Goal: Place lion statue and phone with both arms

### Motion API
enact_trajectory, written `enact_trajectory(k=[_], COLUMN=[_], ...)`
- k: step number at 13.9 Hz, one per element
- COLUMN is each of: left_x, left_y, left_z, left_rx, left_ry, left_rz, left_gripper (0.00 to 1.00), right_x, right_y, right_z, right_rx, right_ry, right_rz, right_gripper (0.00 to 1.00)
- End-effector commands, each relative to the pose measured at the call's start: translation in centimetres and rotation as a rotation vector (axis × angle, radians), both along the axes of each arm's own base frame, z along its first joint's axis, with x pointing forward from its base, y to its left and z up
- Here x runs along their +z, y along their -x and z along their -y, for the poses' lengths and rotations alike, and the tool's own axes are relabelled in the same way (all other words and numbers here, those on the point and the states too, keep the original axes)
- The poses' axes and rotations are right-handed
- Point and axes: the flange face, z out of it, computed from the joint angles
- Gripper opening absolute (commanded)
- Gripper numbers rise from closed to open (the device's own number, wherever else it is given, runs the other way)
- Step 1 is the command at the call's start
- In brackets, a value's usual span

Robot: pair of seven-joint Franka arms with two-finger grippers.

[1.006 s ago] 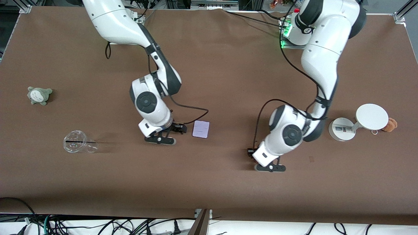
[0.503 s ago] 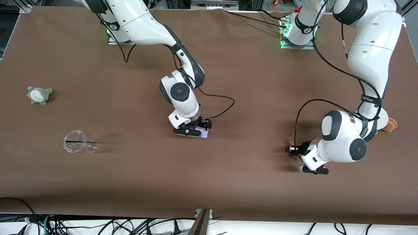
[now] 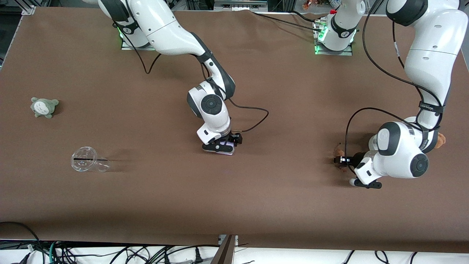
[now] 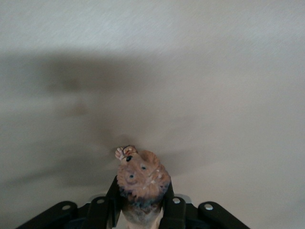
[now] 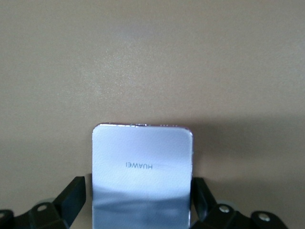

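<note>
The robot's left gripper needs to release the lion statue, now held just above the table, on the brown table (image 3: 353, 159) next to the white disc stand.
The phone (image 3: 228, 151) is a pale lavender slab lying flat on the brown table near the middle. My right gripper (image 3: 220, 149) is low over it and covers most of it. In the right wrist view the phone (image 5: 143, 162) lies between the open fingers (image 5: 76, 200) of the right gripper (image 5: 141, 202), with a thin gap on one side. My left gripper (image 3: 346, 171) is shut on the lion statue (image 3: 339, 151) and holds it just above the table, toward the left arm's end. In the left wrist view the lion statue (image 4: 140, 179) sticks out past the left gripper (image 4: 140, 200).
A grey-green plush toy (image 3: 44, 107) and a clear plastic cup (image 3: 88, 164) standing upright are toward the right arm's end. A brown plush (image 3: 440, 139) lies beside the left arm's wrist. The left arm hides most of the white disc stand.
Both arms swung toward the left arm's end of the table. My right gripper moved from beside the phone to over it. My left gripper carried the lion statue along, and the statue now shows.
</note>
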Motion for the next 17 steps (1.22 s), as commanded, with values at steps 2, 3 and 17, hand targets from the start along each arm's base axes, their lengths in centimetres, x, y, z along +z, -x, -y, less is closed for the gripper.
enact_trajectory(k=[2,3,17], left_x=[2.7,2.8,1.6], left_y=[1.1,1.1,1.4], left_z=[-0.7,-0.7,-2.1], left_rx=[-0.032,-0.031,-0.077], left_ry=[-0.018,-0.019,-0.114], left_rz=[-0.025,-0.026,-0.033], left_gripper=[0.00,0.00,0.00], right_x=[0.2,0.2,5.4], right_y=[-0.3,-0.3,-11.9], right_z=[-0.5,-0.5,29.0], right_rx=[0.017,0.022,0.157], right_ry=[0.015,0.019,0.149], right_rz=[0.028,0.031,-0.180], right_gripper=[0.46,0.34,0.31])
